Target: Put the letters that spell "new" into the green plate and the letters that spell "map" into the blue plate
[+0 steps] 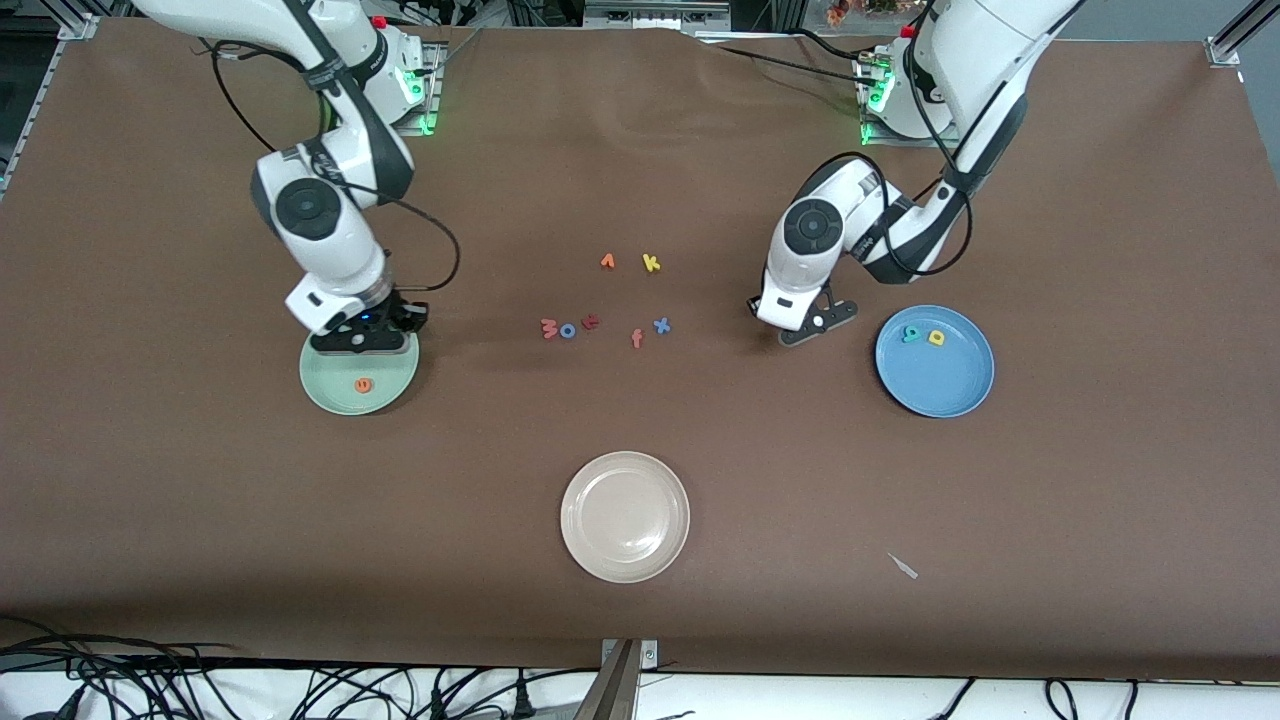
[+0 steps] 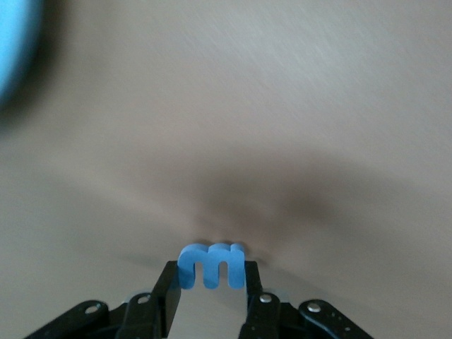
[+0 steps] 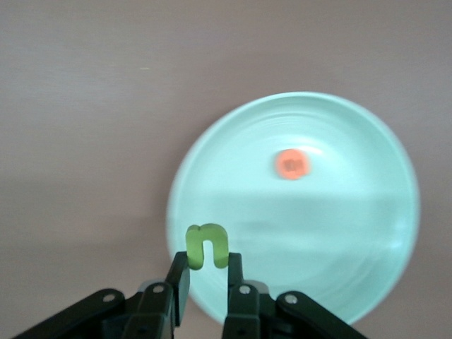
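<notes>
My left gripper will let go of the blue m in the blue plate [image 1: 931, 350], just in front of the yellow letter.
My right gripper [image 1: 365, 340] hangs over the rim of the green plate [image 1: 330, 385], shut on the green n [image 3: 207, 246]. The orange e [image 1: 363, 384] lies in that plate [image 3: 339, 247], and shows as an orange e [image 3: 291, 164] in the right wrist view. My left gripper [image 1: 806, 330] is low over the bare table beside the blue plate [image 1: 950, 385], shut on the blue m [image 2: 212, 265]. A teal letter [image 1: 911, 334] and a yellow letter [image 1: 936, 338] lie in the blue plate. The pinkish-red w [image 1: 549, 329] lies mid-table.
Loose letters lie mid-table: a blue o [image 1: 567, 330], a red letter [image 1: 591, 322], a reddish f [image 1: 637, 339], a blue x [image 1: 661, 325], an orange letter [image 1: 607, 261] and a yellow k [image 1: 651, 263]. A beige-white plate [image 1: 625, 516] sits nearer the front camera.
</notes>
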Tool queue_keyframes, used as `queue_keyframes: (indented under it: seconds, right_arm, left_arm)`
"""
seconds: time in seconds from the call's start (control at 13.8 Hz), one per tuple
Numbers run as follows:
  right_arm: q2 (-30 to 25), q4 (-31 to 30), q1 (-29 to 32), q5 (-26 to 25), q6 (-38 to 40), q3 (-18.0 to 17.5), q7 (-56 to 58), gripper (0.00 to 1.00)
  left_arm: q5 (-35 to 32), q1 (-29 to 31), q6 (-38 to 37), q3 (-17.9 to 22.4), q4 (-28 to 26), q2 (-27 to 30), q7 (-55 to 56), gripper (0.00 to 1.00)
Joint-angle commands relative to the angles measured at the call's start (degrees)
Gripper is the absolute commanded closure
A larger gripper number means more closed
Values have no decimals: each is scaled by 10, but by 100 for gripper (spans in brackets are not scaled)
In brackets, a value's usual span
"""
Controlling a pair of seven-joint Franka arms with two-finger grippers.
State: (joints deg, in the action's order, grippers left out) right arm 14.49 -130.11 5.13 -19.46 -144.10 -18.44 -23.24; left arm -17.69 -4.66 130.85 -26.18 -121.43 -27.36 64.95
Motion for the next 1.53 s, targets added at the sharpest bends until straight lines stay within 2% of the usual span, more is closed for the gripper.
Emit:
queue_keyframes:
  seconds: [0.0,0.07,0.22,0.36,0.44,0.51,0.58,0.65,0.73,0.87,1.09,1.24,1.45]
  right_arm:
    - [-17,-23,28,-4,2,-9,27,59]
    - [-17,-24,28,-2,3,-11,20,46]
    - [-17,-22,27,36,3,-34,-4,41]
    - [-7,-9,24,81,1,-79,-68,39]
    - [12,10,23,86,0,-104,-119,37]
    - [29,30,20,86,1,-123,-169,36]
    - [45,47,8,86,0,-128,-208,36]
    - [59,63,-13,80,0,-129,-251,32]
    - [75,73,-42,77,-2,-128,-289,32]
    - [101,80,-70,50,-38,-122,-392,32]
    - [130,102,-88,-19,-49,-119,-605,32]
    - [146,110,-103,-71,-49,-99,-680,31]
    - [154,118,-124,-74,-49,-84,-743,31]
  left_arm:
    - [-13,52,-104,-3,57,-9,-136,88]
    - [-13,77,-133,-3,67,-8,-201,88]
    - [-13,125,-196,-3,96,-8,-331,88]
    - [-13,169,-206,-2,105,-14,-436,88]
    - [-16,193,-205,-2,107,-26,-498,86]
    - [-16,213,-205,-2,113,-40,-542,81]
    - [-16,220,-205,-2,117,-50,-554,58]
    - [-15,221,-203,-2,118,-53,-553,21]
    - [-10,222,-204,-2,119,-51,-551,0]
    - [-9,229,-219,-2,145,-44,-540,0]
    - [-9,230,-359,-2,255,-43,-542,0]
    - [-9,247,-418,-2,311,-42,-541,0]
    - [-9,279,-465,-4,357,-38,-546,0]
